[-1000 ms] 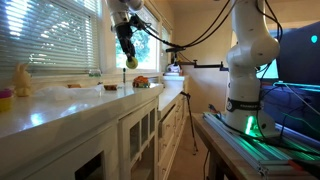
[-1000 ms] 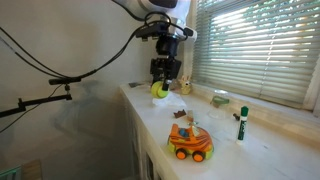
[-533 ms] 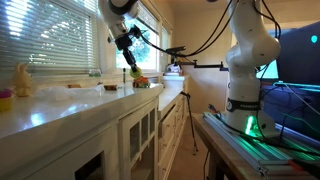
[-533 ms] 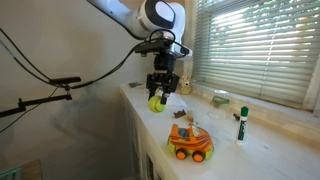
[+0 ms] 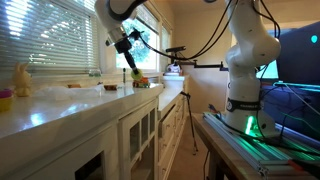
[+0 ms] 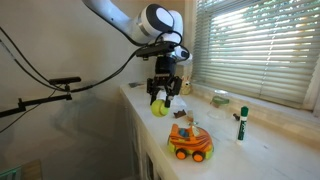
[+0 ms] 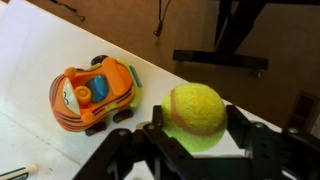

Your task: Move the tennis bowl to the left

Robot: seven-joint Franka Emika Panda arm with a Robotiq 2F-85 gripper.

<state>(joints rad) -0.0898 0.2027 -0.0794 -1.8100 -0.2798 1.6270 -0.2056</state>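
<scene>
My gripper is going to release the tennis ball on the white counter (image 5: 121, 88) close to its front edge, on the part nearer the orange toy car. The tennis ball now hangs just above the counter.
The tennis ball is a fuzzy yellow-green ball (image 7: 195, 107) held between the two black fingers of my gripper (image 7: 197, 120), which is shut on it. In an exterior view the ball (image 6: 159, 108) hangs under the gripper (image 6: 163, 97), just above the white counter (image 6: 225, 155) near its front edge. It sits a short way from an orange toy car (image 6: 189, 142). From the side, the ball (image 5: 135, 74) is small at the gripper's tip (image 5: 131, 68), low over the far end of the counter. In the wrist view the toy car (image 7: 92, 93) lies to the ball's left.
A green-capped marker (image 6: 241, 124) stands by the toy car. Small items (image 6: 220, 98) lie along the window sill under the blinds. A pale yellow rabbit figure (image 5: 22, 80) stands on the near counter, and the orange toy car (image 5: 141, 81) lies by the ball. A black camera stand (image 6: 62, 82) is off the counter.
The arm has come down and toward the counter's front edge with the ball still gripped; the ball now hangs lower and nearer the toy car.
</scene>
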